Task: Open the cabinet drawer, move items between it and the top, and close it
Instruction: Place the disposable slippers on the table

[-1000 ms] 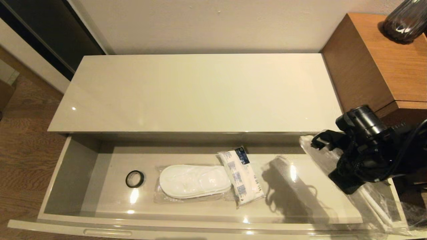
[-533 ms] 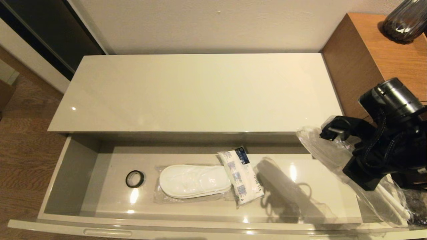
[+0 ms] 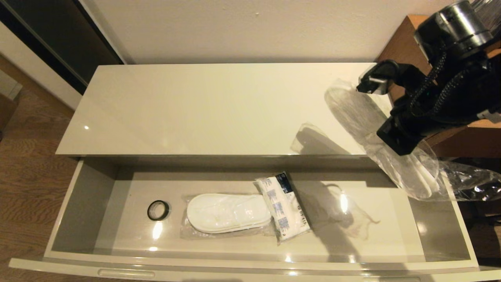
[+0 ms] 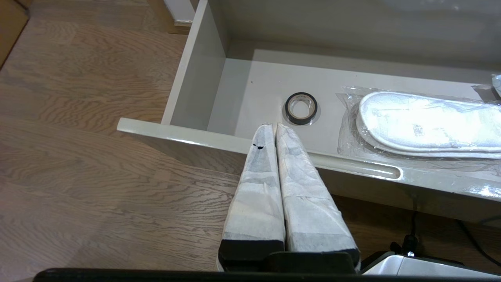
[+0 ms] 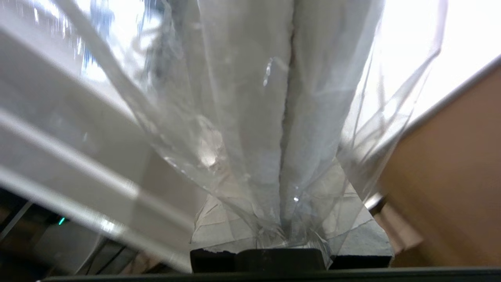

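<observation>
Next, I let go of the clear plastic bag with my right gripper on the cream top near the brown wooden unit point(image 3: 340, 115).
The cabinet drawer point(image 3: 84, 203) stands pulled out below the glossy cream top point(image 3: 219, 109). Inside lie a flat pair of white slippers point(image 3: 229, 212) in clear film and, touching its right end, a white packet with blue panels point(image 3: 283, 207). My right gripper point(image 3: 424, 178) is shut on a clear plastic bag point(image 3: 352, 113), held in the air over the right end of the top and the drawer. The film drapes over its fingers point(image 5: 250, 117), and the bag holds a pair of white slippers. My left gripper point(image 4: 273, 125) is shut and empty, just outside the drawer's front rim point(image 4: 188, 137).
A small black ring point(image 3: 158, 210) lies in the drawer left of the slippers. The taller brown wooden unit point(image 3: 465, 135) stands directly to the right, behind my right arm. Wood floor point(image 3: 27, 172) lies to the left.
My right gripper has risen with the clear bag from the drawer's right end, moving up and back to beside the right end of the top. The items in the drawer have not moved.
</observation>
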{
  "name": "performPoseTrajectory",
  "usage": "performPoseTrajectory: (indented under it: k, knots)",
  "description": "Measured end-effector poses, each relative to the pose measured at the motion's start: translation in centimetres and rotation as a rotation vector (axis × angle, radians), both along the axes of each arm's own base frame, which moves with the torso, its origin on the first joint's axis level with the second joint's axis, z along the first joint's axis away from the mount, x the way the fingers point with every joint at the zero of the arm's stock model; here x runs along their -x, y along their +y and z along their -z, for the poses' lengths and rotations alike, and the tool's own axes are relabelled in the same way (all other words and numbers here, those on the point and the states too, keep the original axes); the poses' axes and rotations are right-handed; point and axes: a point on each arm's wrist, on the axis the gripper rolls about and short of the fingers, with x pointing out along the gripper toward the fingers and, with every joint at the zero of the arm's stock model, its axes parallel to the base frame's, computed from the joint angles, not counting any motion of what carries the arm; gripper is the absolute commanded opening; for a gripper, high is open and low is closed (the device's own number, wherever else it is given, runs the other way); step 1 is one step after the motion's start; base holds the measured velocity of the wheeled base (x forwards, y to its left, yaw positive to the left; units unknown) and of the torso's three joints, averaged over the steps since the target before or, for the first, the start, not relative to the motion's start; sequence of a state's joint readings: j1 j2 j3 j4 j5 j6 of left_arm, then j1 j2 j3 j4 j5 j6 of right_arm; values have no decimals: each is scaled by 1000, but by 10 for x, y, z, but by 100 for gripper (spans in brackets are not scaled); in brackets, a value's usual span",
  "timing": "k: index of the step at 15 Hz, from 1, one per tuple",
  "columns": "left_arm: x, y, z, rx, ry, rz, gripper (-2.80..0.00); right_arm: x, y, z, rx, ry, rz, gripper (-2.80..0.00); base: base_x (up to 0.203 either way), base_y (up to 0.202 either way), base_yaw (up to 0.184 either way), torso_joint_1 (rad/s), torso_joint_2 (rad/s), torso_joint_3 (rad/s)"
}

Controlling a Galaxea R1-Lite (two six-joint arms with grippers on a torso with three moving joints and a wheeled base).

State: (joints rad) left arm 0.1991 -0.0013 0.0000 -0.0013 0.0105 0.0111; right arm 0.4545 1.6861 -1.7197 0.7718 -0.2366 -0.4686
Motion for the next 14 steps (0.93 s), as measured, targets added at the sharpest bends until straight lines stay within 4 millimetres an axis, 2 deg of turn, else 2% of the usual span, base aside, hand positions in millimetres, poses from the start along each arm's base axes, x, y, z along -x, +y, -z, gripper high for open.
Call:
performPoseTrajectory:
  k: [3,6,8,10,14]
  knots:
    - [0,0,0,0,0,0,-280,-34,14,-13,13,-107,-45,-280,0,0,0,0,0,0]
    - [0,0,0,0,0,1,-280,-81,16,-7,90,-266,-73,-280,0,0,0,0,0,0]
    - [0,0,0,0,0,0,-280,-105,11,-2,127,-349,-62,-280,0,0,0,0,0,0]
    - [0,0,0,0,0,0,-280,-113,10,3,132,-354,-49,-280,0,0,0,0,0,0]
    - [0,0,0,0,0,1,-280,-116,8,7,134,-343,-31,-280,0,0,0,0,0,0]
